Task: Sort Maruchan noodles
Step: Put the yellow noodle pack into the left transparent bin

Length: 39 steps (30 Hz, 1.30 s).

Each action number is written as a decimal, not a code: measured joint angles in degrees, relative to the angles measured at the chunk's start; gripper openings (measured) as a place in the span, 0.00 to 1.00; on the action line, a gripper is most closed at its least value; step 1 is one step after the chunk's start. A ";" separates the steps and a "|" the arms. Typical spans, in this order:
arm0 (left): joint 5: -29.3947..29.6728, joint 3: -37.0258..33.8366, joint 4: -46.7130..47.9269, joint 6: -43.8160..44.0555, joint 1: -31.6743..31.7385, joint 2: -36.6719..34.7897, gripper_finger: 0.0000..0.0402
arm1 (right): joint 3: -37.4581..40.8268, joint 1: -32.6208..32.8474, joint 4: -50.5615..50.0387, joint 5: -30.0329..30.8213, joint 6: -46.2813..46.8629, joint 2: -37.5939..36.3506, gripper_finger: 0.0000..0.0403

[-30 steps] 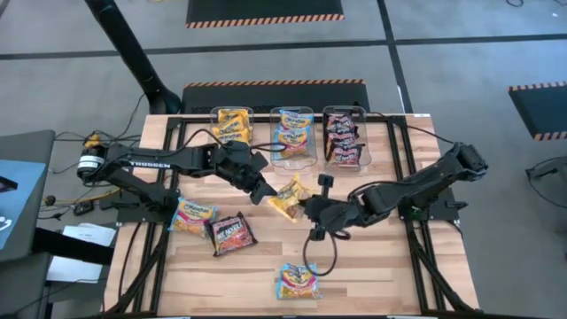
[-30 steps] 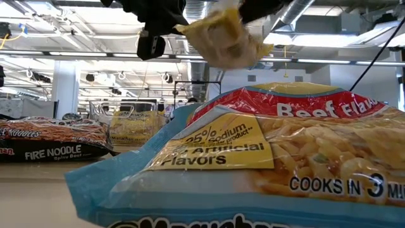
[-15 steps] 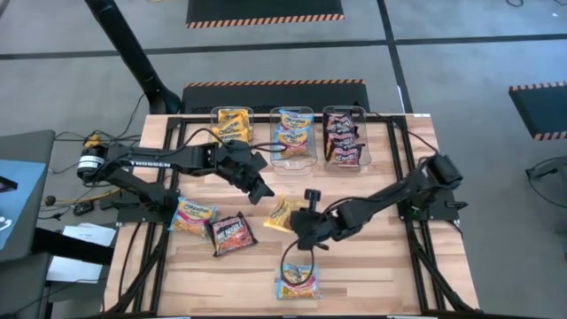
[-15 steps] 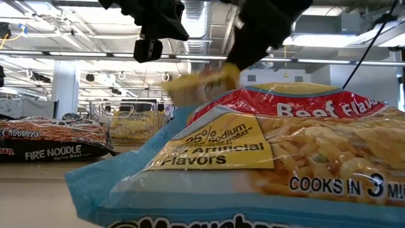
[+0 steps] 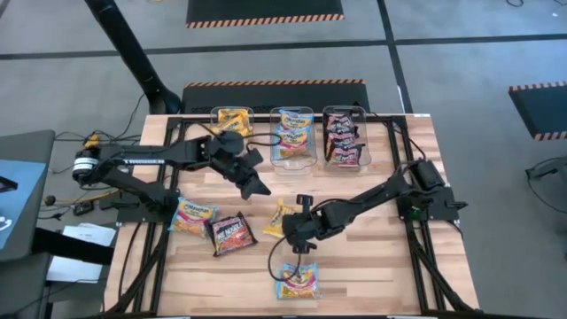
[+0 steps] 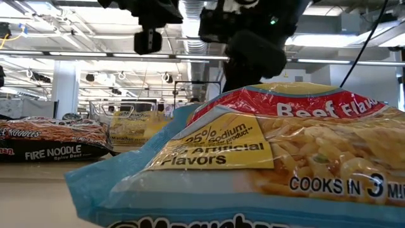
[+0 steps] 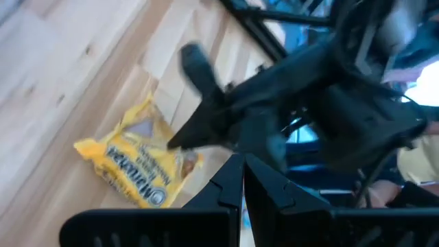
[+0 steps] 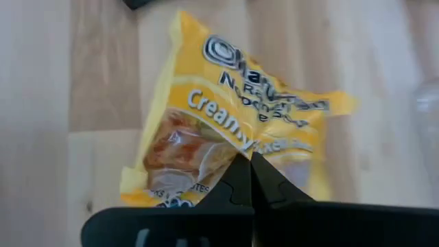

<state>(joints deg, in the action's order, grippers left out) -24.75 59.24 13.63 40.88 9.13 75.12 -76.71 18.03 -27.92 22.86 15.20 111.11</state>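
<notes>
The yellow-orange packet has a fold of its front between my right gripper's fingertips but still lies on the table, so I will open that gripper, pinch the packet (image 5: 281, 218) afresh and lift it to my left gripper.
A yellow-orange Maruchan packet (image 5: 278, 219) (image 8: 226, 130) lies on the wood in the middle of the table. My right gripper (image 5: 291, 230) (image 8: 250, 165) is shut at its near-right edge. My left gripper (image 5: 260, 188) (image 7: 243, 168) is shut and hovers just beyond the packet on the far-left, touching nothing; its wrist view shows the packet (image 7: 134, 168) lying flat. A light blue packet (image 5: 299, 280) (image 6: 253, 164) lies near the table's near edge. Another light blue packet (image 5: 193, 214) and a black-red one (image 5: 232, 232) (image 6: 50, 139) lie to the left. My right gripper pinches the yellow-orange packet at its edge (image 8: 236, 154) between the two shut fingers, coming slanting down from the table's right. The packet spreads out flat away from the fingertips and looks to rest on the wood; one layer or several, I cannot tell.
Three clear bins stand in a row at the far edge: one with yellow-orange packets (image 5: 232, 124), one with light blue packets (image 5: 292, 135), one with black-red packets (image 5: 344, 135). Black frame rails run along both sides of the table. Bare wood lies right of the middle.
My right gripper has carried the yellow-orange packet from hanging lifted in mid-air down and toward the table's near-left, until the packet sits on the wood. My left gripper has drawn back a little toward the far-left.
</notes>
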 joint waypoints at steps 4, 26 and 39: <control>2.15 0.00 1.49 -1.11 -0.08 -3.69 0.00 | -0.02 -1.02 -0.06 -3.10 0.73 0.37 0.00; 2.91 0.00 5.29 -8.93 -0.09 -6.46 0.23 | -6.67 -3.37 -2.93 -13.48 -10.54 0.11 0.43; -2.45 0.02 0.72 -6.16 1.91 -7.35 0.38 | -6.60 -6.97 -5.26 -17.18 -16.58 0.68 0.54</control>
<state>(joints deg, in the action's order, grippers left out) -27.21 59.27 14.35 34.72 11.04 67.77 -83.31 11.06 -33.19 5.68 -1.38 111.79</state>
